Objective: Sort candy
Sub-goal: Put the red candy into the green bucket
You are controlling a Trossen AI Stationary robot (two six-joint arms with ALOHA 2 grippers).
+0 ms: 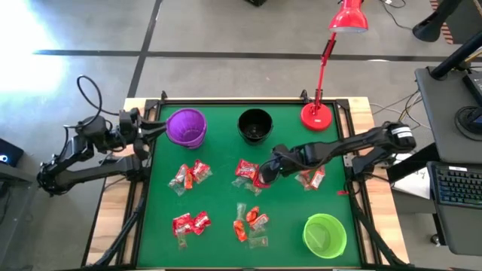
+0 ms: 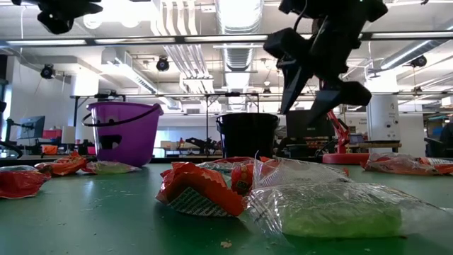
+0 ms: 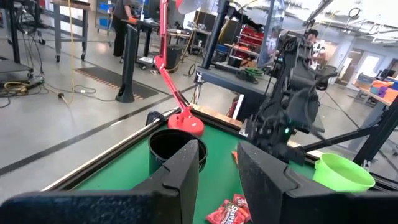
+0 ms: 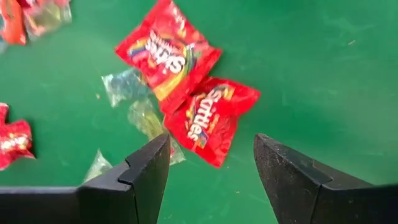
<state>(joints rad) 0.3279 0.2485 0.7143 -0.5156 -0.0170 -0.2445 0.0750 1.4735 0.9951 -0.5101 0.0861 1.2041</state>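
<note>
I need to close my right gripper on the middle of the red Skittles packet [image 1: 260, 181] [image 4: 207, 129] that is the farther one of the pair from the black cup.
Small candy packets lie in several clusters on the green table [image 1: 218, 199]: red ones [image 1: 190, 175] [image 1: 190, 223], an orange-red and clear group [image 1: 250, 221], another [image 1: 310, 178], and a red pair [image 1: 247, 170]. My right gripper [image 1: 267, 174] hovers open over that pair; in the right wrist view its fingers stand apart [image 4: 211, 168] above two red Skittles packets [image 4: 208, 118] [image 4: 166, 55] and clear wrappers [image 4: 134, 93], touching nothing. My left gripper [image 1: 151, 128] waits open at the table's left edge beside the purple cup [image 1: 186, 126].
A black cup [image 1: 254, 126] stands at the far middle and a green cup [image 1: 324, 235] at the near right corner. A red desk lamp's base [image 1: 317, 115] sits at the far right. A raised frame edges the table. People stand in the room beyond.
</note>
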